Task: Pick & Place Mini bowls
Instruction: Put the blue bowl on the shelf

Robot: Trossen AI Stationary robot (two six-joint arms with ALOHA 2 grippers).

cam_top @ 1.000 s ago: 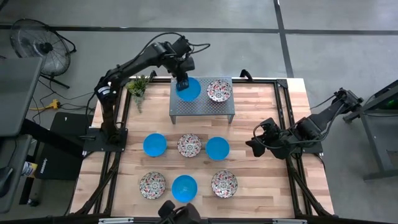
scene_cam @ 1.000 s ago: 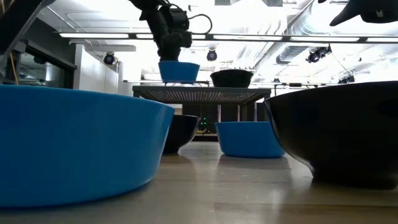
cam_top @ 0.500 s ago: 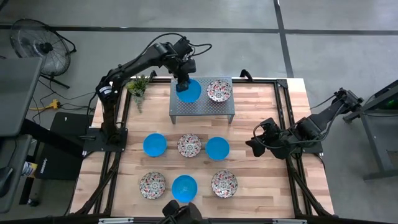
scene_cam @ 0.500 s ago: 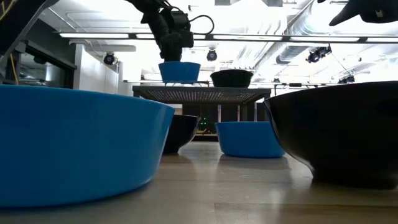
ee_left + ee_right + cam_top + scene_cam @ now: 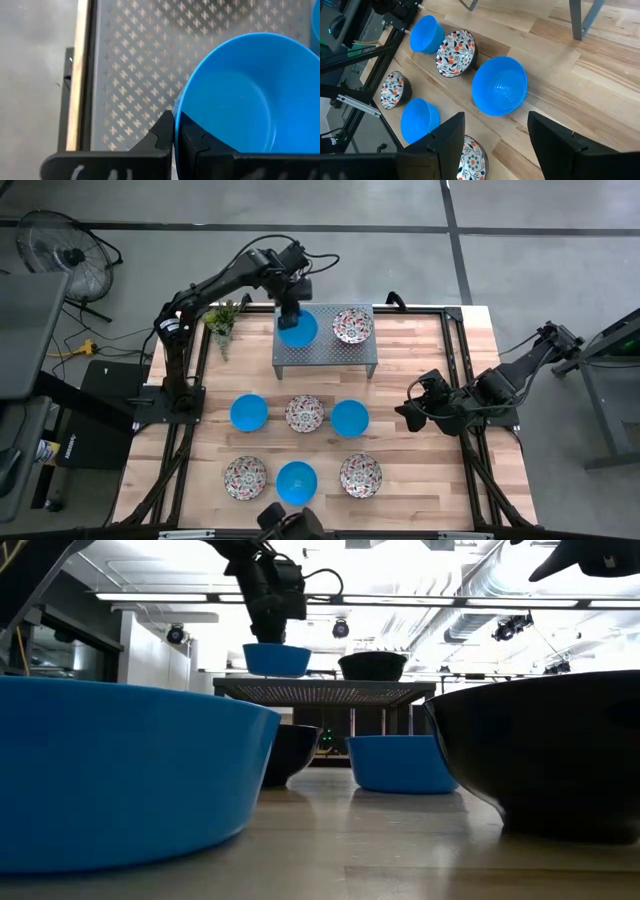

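My left gripper is to let go of the blue mini bowl on the perforated metal stand [image 5: 302, 334] [image 5: 236, 107], next to the floral mini bowl there.
A blue mini bowl [image 5: 298, 328] is over the left half of a perforated metal stand [image 5: 326, 352] at the table's far side, with my left gripper [image 5: 289, 313] shut on its rim. A floral mini bowl [image 5: 352, 325] rests on the stand's right half. On the wooden table lie two rows: blue [image 5: 249, 412], floral [image 5: 305, 413], blue [image 5: 349, 418]; then floral [image 5: 245, 477], blue [image 5: 296, 482], floral [image 5: 360, 475]. My right gripper [image 5: 405, 416] hangs open above the table's right side, with nothing between its fingers. My left gripper pinches the blue bowl's rim [image 5: 176, 116] on the side toward the table's far left, one finger inside the bowl and one outside. The fingers come steeply from above. The bowl [image 5: 276, 660] sits about level, just over the stand's top; whether its base touches, I cannot tell.
A small potted plant [image 5: 222, 318] stands at the table's far left corner, beside the stand. The right wrist view looks down on the nearest blue bowl [image 5: 500, 85] and the others. Bare wood lies on the table's right side, under my right gripper.
My left gripper has rolled its wrist somewhat and carried the blue bowl a little toward the stand's left end. The bowl stays about level in the hold.
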